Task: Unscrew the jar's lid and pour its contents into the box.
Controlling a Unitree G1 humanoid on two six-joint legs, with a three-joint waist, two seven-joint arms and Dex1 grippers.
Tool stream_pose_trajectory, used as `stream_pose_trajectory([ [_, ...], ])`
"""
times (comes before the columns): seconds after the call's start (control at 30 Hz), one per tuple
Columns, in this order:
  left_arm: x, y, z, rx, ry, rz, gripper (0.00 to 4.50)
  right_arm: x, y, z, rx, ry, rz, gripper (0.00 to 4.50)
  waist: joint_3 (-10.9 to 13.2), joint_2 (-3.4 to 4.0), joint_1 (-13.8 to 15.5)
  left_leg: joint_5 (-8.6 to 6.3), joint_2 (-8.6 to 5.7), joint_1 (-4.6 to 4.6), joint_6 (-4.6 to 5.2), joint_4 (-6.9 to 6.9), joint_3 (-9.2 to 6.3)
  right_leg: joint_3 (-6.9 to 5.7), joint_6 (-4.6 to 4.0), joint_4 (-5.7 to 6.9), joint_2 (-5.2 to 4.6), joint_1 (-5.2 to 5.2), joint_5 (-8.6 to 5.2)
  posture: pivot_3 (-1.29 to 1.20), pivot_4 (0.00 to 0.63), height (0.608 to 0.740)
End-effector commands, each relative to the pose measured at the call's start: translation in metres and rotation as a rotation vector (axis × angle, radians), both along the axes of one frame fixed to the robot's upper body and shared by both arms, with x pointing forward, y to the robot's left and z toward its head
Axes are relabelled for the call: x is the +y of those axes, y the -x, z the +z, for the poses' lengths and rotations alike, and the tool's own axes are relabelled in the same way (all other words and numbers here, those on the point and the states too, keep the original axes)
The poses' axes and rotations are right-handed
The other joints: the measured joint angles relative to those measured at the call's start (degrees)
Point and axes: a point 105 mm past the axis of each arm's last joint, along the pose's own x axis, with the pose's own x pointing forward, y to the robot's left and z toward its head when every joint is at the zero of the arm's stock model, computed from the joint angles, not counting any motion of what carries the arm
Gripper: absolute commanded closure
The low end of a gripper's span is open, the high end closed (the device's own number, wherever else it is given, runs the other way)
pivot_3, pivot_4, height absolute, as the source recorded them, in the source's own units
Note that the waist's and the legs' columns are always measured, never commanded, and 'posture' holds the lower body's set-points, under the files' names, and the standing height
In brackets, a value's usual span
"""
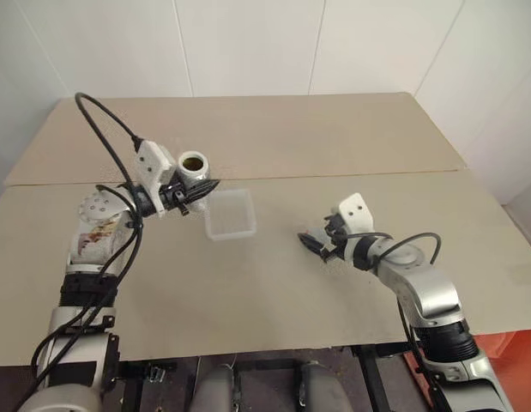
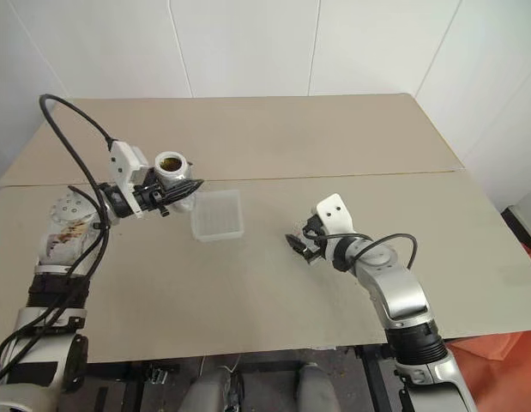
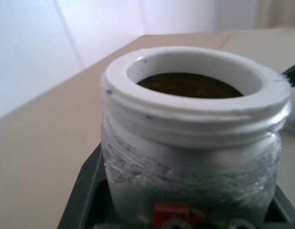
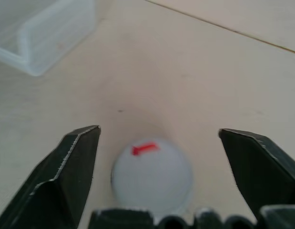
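Observation:
My left gripper is to release the jar on the beige table point(image 1: 184, 225) beside the box, just in front of the seam.
My left gripper point(image 1: 196, 185) is shut on the jar point(image 1: 194, 168), holding it upright above the table just left of the box point(image 1: 230, 214). The jar point(image 3: 185, 157) has no lid on, and its white threaded rim frames the brown contents point(image 3: 190, 86). The box, a shallow translucent tray, lies flat with nothing seen in it. To its right, my right gripper point(image 4: 159, 134) hovers low over the table with its fingers wide open. The grey lid point(image 4: 152, 174), with a small red mark, lies between those fingers and touches neither.
The work surface is a beige table point(image 1: 274, 292) with a seam running across it behind the box. A white wall stands behind the far edge. A corner of the box point(image 4: 42, 38) lies a short way beyond the lid.

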Motion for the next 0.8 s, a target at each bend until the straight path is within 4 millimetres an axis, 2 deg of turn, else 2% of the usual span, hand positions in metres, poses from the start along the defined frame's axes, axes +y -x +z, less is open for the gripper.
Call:
stream_pose_trajectory([
  [0.03, -0.005, -0.014, 0.013, -0.278, -0.244, 0.107, 2.56, 0.004, 0.013, 0.055, -0.074, -0.055, 0.149, 0.04, 0.01, -0.01, 0.29, -0.01, -0.02, -0.02, 0.02, 0.02, 0.00, -0.01, 0.00, 0.00, -0.02, 0.00, 0.00, 0.00, 0.150, 0.740],
  [0.1, -0.008, -0.020, 0.018, -0.447, -0.398, 0.154, 2.56, 0.009, 0.022, 0.073, -0.072, -0.073, 0.233, 0.04, 0.01, -0.02, 0.57, -0.02, -0.02, -0.04, 0.03, 0.03, 0.00, -0.03, 0.03, -0.03, -0.04, -0.01, 0.03, 0.00, 0.150, 0.740],
  [0.2, -0.015, -0.032, 0.027, -0.829, -0.796, 0.200, 2.56, 0.021, 0.039, 0.095, -0.072, -0.062, 0.385, 0.04, 0.04, -0.06, 0.80, -0.02, -0.02, -0.05, 0.02, 0.01, -0.02, -0.13, 0.02, -0.02, -0.02, -0.02, 0.04, 0.00, 0.150, 0.740],
  [0.3, -0.023, -0.041, 0.026, -1.146, -1.082, 0.141, 2.56, 0.029, 0.047, 0.105, -0.063, -0.019, 0.474, 0.04, 0.03, -0.06, 1.16, -0.02, -0.02, -0.05, 0.02, -0.06, 0.08, -0.15, 0.03, -0.06, -0.02, 0.00, 0.05, 0.00, 0.150, 0.740],
  [0.37, -0.030, -0.045, 0.021, -1.288, -1.202, 0.073, 2.56, 0.032, 0.050, 0.109, -0.066, -0.008, 0.506, 0.04, 0.03, -0.05, 1.24, -0.04, -0.04, -0.10, 0.05, -0.04, 0.25, -0.17, 0.07, -0.12, -0.05, 0.01, 0.06, 0.00, 0.150, 0.740],
  [0.47, -0.039, -0.046, 0.010, -1.419, -1.313, -0.048, 2.56, 0.036, 0.049, 0.118, -0.095, -0.005, 0.520, 0.04, 0.03, -0.06, 1.23, -0.05, -0.04, -0.25, 0.07, -0.01, 0.38, -0.23, 0.11, -0.15, -0.08, -0.07, 0.05, 0.00, 0.150, 0.740],
  [0.6, -0.045, -0.055, 0.007, -1.490, -1.431, -0.074, 2.56, 0.039, 0.052, 0.135, -0.141, -0.056, 0.531, 0.04, 0.04, -0.07, 1.29, -0.02, 0.01, -0.50, 0.02, 0.04, 0.39, -0.38, 0.12, -0.14, -0.08, -0.29, 0.05, 0.00, 0.150, 0.740],
  [0.8, -0.057, -0.059, 0.014, -1.525, -1.412, -0.060, 2.56, 0.041, 0.064, 0.142, -0.173, -0.099, 0.556, 0.04, 0.04, -0.07, 1.23, -0.02, -0.01, -0.64, 0.04, 0.17, 0.34, -0.55, 0.14, -0.14, -0.15, -0.29, 0.04, 0.00, 0.150, 0.740],
])
